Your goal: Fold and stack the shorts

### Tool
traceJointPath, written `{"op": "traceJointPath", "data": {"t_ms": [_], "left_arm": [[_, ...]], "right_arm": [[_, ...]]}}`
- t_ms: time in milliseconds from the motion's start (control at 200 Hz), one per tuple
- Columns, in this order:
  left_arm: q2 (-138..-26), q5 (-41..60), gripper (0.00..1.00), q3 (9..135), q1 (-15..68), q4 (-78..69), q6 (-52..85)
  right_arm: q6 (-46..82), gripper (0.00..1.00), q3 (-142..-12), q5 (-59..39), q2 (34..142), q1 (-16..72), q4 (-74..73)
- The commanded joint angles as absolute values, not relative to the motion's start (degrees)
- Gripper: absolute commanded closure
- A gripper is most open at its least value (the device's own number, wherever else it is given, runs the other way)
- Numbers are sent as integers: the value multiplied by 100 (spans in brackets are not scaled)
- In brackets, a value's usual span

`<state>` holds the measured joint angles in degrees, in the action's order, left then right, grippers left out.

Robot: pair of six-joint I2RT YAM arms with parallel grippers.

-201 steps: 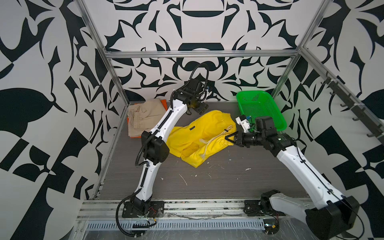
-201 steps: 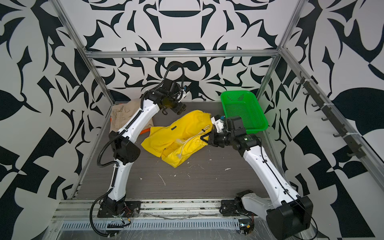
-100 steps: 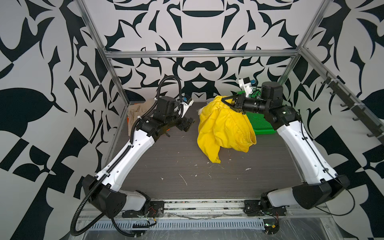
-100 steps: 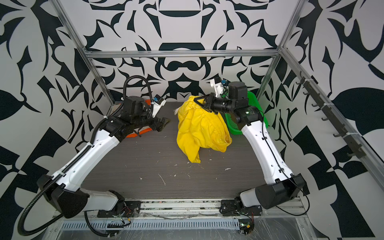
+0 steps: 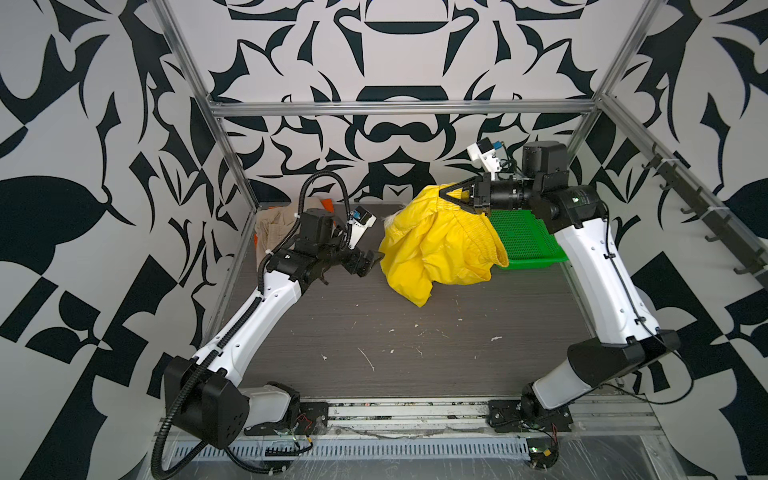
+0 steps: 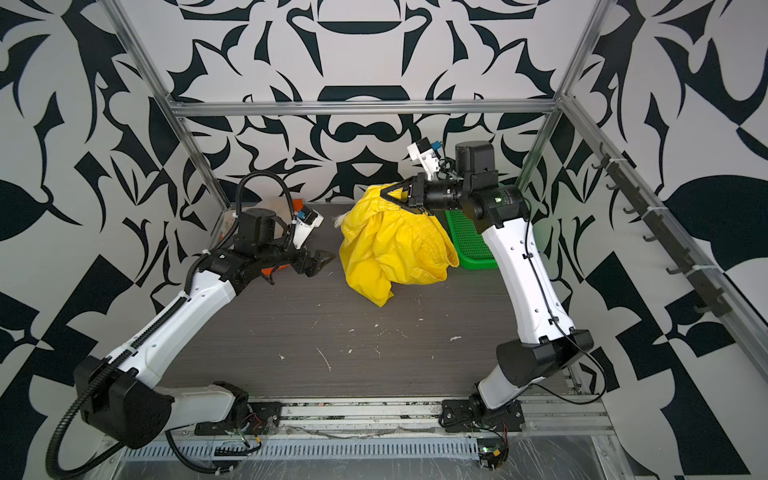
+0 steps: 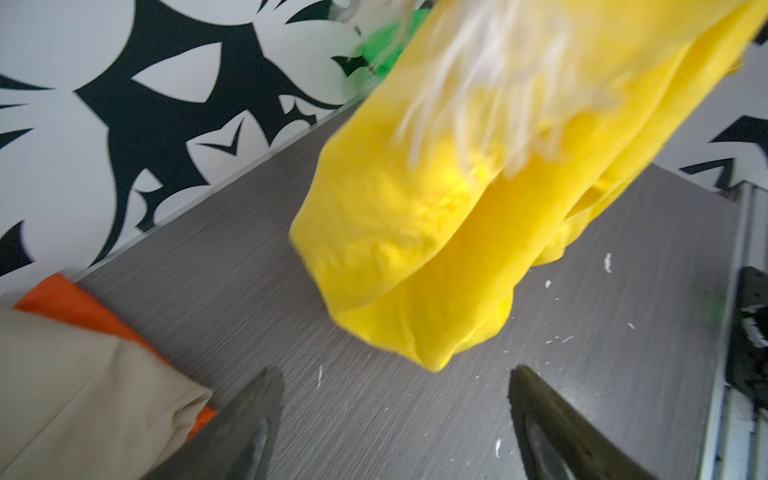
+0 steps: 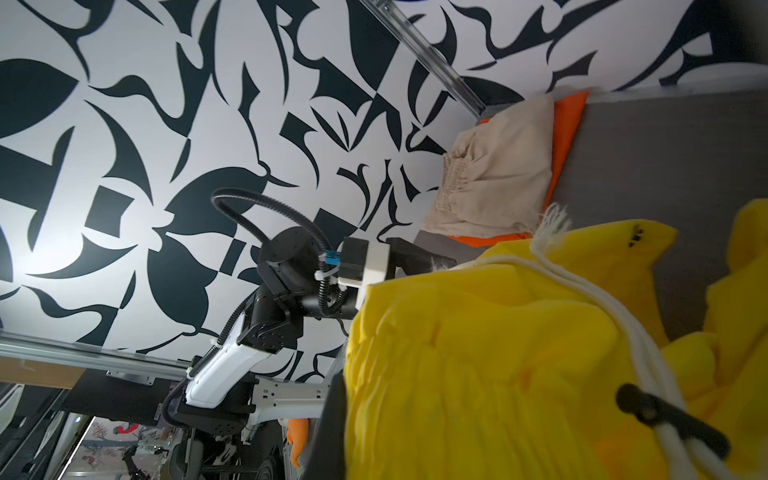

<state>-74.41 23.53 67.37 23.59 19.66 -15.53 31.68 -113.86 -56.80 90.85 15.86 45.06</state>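
Observation:
I will next move my left gripper to the yellow shorts' lowest hanging tip [image 5: 418, 298] [image 7: 432, 352] and close it there, so both grippers can stretch the shorts.
The bright yellow shorts [image 5: 436, 249] [image 6: 395, 249] hang bunched from my right gripper [image 5: 442, 194] [image 6: 381, 193], which is shut on their elastic waist high at the back. Their lowest tip hangs just over the table. A white drawstring [image 8: 582, 282] trails across the yellow cloth. My left gripper [image 5: 376, 259] [image 7: 395, 399] stands open and empty, just left of the hanging cloth and apart from it. The beige shorts [image 5: 276, 220] [image 8: 498, 178] lie folded on the orange shorts [image 5: 326, 204] [image 8: 567, 124] in the back left corner.
A green perforated basket [image 5: 523, 237] [image 6: 469, 241] sits at the back right, partly behind the yellow cloth and the right arm. White lint specks dot the grey table [image 5: 395, 340]. Patterned walls and a metal frame close in three sides.
The right gripper has lifted the yellow shorts off the table to hang high at the back. The left arm has drawn back from the far side, and its jaws have opened wider.

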Motion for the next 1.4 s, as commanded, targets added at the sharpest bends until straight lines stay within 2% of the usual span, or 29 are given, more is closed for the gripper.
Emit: {"op": "traceJointPath", "data": {"t_ms": [0, 160, 425, 510, 610, 645, 710, 740, 770, 940, 1125, 1200, 1250, 1395], "left_arm": [[-7374, 3521, 11, 6601, 2364, 1265, -2356], [-7662, 4139, 11, 6573, 2473, 1604, -3444], [-8302, 3608, 11, 6425, 2549, 1123, -3823], [-8588, 3551, 14, 6408, 2542, 931, -3780], [-8818, 3407, 33, 6439, 2544, 772, -3698], [-8801, 3300, 46, 6526, 2537, 887, -3675], [-8606, 2806, 85, 6590, 2517, 995, -3492], [-8465, 2473, 94, 6616, 2519, 1091, -3432], [-8317, 2131, 100, 6653, 2519, 1250, -3442], [-7615, 62, 100, 7424, 2433, 2525, -3547], [-7389, -1257, 100, 8508, 2309, 3153, -4050], [-7406, -1260, 100, 8885, 2304, 3563, -4247], [-7418, -923, 100, 9081, 2318, 4002, -4371], [-7506, 176, 100, 8878, 2518, 5079, -4327]], "right_arm": [[2737, 100, -11255, -5815, 8803, 1613, 4690], [2614, 100, -11110, -5813, 8715, 1612, 4917], [2438, 100, -11109, -5870, 8705, 1608, 5358], [2440, 100, -11142, -5930, 8675, 1613, 5382], [2361, 100, -11213, -5876, 8640, 1606, 5489], [2338, 100, -11230, -5780, 8626, 1592, 5510], [2370, 100, -11231, -5542, 8614, 1535, 5489], [2405, 100, -11260, -5449, 8642, 1515, 5439], [2433, 100, -11315, -5350, 8680, 1513, 5393], [2663, 100, -11970, -5462, 9207, 1591, 4891], [2878, 100, -13081, -5521, 9863, 1608, 4246], [2889, 100, -13120, -5425, 9943, 1503, 4120], [3067, 100, -12759, -5392, 9873, 1335, 3962], [3426, 100, -10580, -5416, 9318, 827, 3658]]}}
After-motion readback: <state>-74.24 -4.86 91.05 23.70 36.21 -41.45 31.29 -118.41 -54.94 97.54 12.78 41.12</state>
